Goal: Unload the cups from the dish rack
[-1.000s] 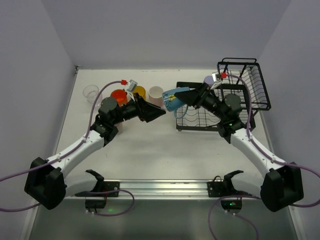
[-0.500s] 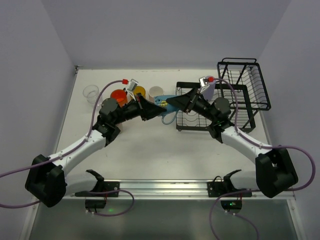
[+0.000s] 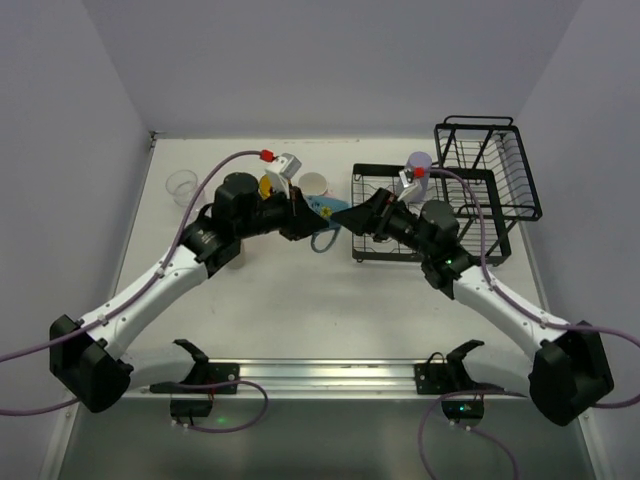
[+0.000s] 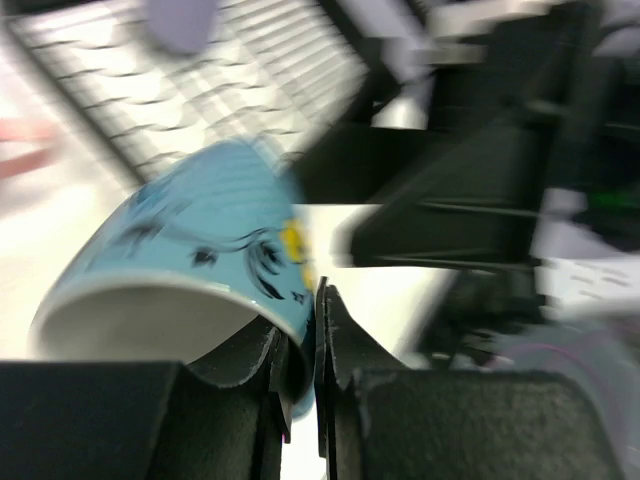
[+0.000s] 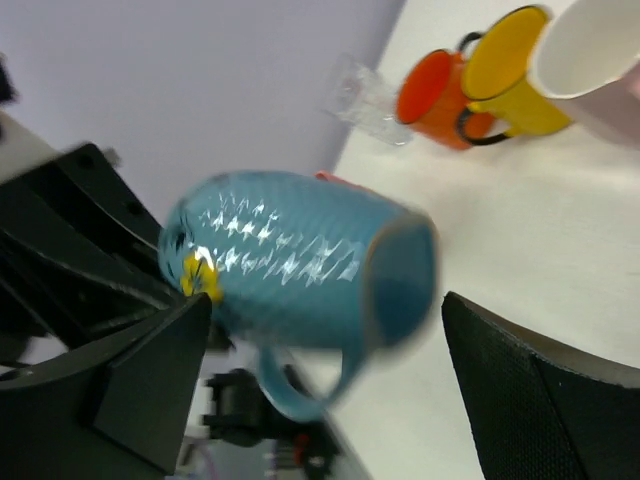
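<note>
My left gripper is to release the blue mug on the table (image 3: 279, 248) beside the beige cup, in front of the yellow mug.
The blue mug (image 3: 326, 209) hangs on its side above the table between the two arms. My left gripper (image 3: 310, 213) is shut on its rim (image 4: 285, 320), one finger inside the mug (image 4: 190, 250) and one outside. My right gripper (image 3: 349, 217) stands open around the mug's base (image 5: 300, 260), its fingers (image 5: 150, 380) apart from it. The black dish rack (image 3: 480, 190) sits at the right with a lavender tumbler (image 3: 420, 161) at its back. The pale pink mug (image 3: 313, 184), yellow mug (image 3: 268, 185) and clear glass (image 3: 182, 185) stand on the table at the left. The orange mug (image 5: 432, 88) shows in the right wrist view.
White walls close in the table on the left, back and right. The rack's taller basket section (image 3: 490, 160) rises at the far right. A metal rail (image 3: 320, 372) runs along the near edge between the arm bases.
The right gripper carried the blue mug left out of the rack, the left gripper shut on its rim, and the right jaws opened and let go.
</note>
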Controlling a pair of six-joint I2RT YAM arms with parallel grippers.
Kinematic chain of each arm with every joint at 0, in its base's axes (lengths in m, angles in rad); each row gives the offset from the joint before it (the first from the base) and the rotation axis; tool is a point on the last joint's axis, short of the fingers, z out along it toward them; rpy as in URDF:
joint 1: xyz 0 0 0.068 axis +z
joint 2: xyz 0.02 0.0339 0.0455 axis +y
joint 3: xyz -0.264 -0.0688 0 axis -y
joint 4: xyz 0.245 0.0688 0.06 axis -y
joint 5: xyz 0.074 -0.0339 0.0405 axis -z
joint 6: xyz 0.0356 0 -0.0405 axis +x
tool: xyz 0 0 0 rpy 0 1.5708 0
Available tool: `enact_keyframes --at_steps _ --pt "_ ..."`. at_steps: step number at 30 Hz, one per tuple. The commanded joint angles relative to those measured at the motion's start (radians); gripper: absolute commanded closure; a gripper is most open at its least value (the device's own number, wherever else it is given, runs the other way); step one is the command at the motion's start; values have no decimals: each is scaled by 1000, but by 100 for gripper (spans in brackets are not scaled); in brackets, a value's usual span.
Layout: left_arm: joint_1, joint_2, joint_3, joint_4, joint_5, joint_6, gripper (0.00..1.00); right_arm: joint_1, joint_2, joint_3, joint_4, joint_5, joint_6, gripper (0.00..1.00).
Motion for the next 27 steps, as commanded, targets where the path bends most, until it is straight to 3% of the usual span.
enact_keyframes --at_steps 1,8,24,27 --pt "43 46 93 -320 -355 197 100 2 -130 14 -293 186 -291 1" --pt "37 189 175 -507 -439 277 100 0 -266 57 -512 342 -438 1" --pt "-8 419 201 -552 -473 329 100 2 -273 89 -523 393 -492 1" --pt "-8 442 208 -558 -491 334 94 2 -264 95 -520 402 -494 1"
